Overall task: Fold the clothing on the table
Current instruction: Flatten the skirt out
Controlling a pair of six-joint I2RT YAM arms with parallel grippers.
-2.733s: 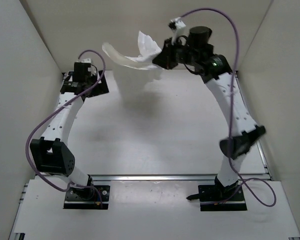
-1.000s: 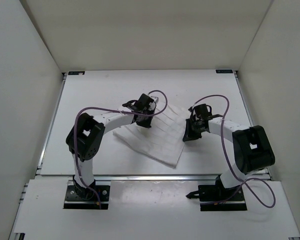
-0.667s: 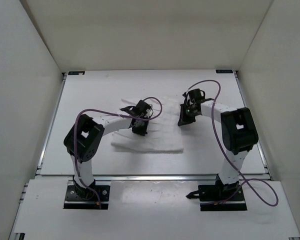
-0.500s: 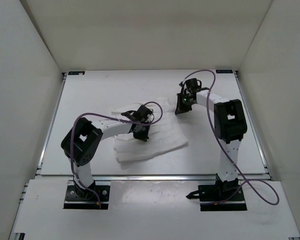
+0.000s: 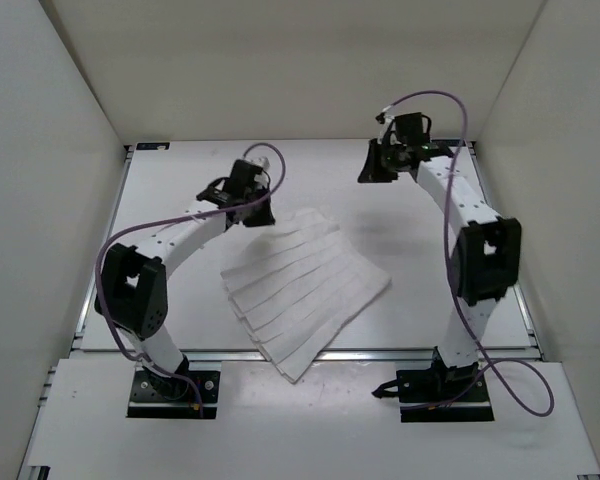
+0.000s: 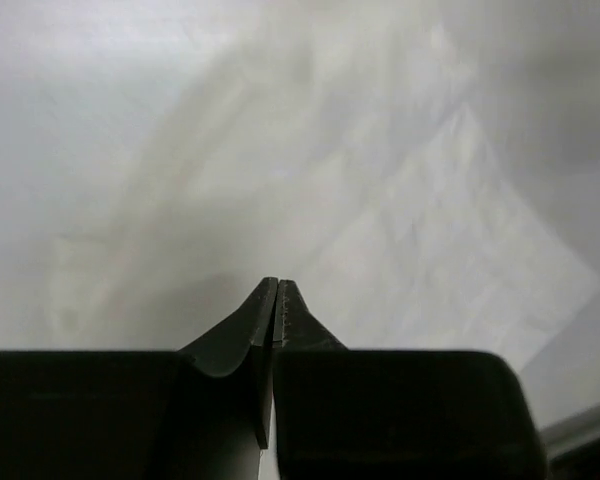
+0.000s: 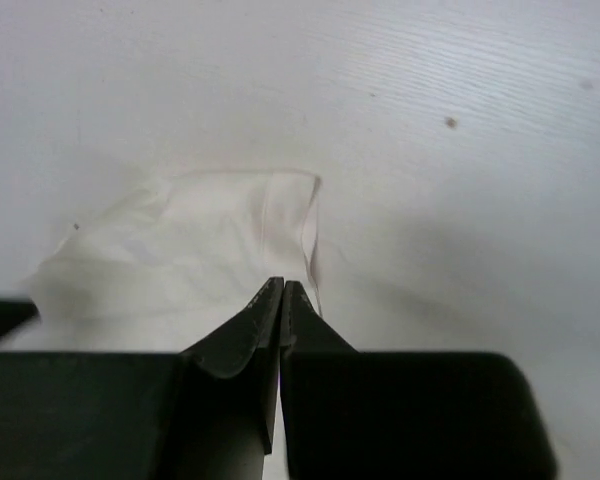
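Observation:
The white clothing lies slanted, near corner over the front rail; next I straighten it, then grab its far corner (image 5: 327,217) with my right gripper.
The white pleated clothing (image 5: 305,290) lies spread flat and diagonal on the table (image 5: 420,240), its near corner reaching over the front rail. My left gripper (image 5: 258,214) sits at the garment's far left corner. In the left wrist view its jaws (image 6: 277,283) are pressed together with nothing visible between them, and the blurred clothing (image 6: 460,240) lies beyond. My right gripper (image 5: 365,173) hovers at the back right, apart from the garment. It is shut (image 7: 282,283), with the clothing (image 7: 180,250) seen past its tips.
White walls (image 5: 70,120) enclose the table on the left, back and right. The metal front rail (image 5: 380,353) runs across near the two arm bases (image 5: 173,392). Purple cables (image 5: 450,100) loop off both arms.
The garment went from hanging in the air under the right gripper to a flat diagonal spread. The left gripper moved back and left off it. The right arm swung further to the back right.

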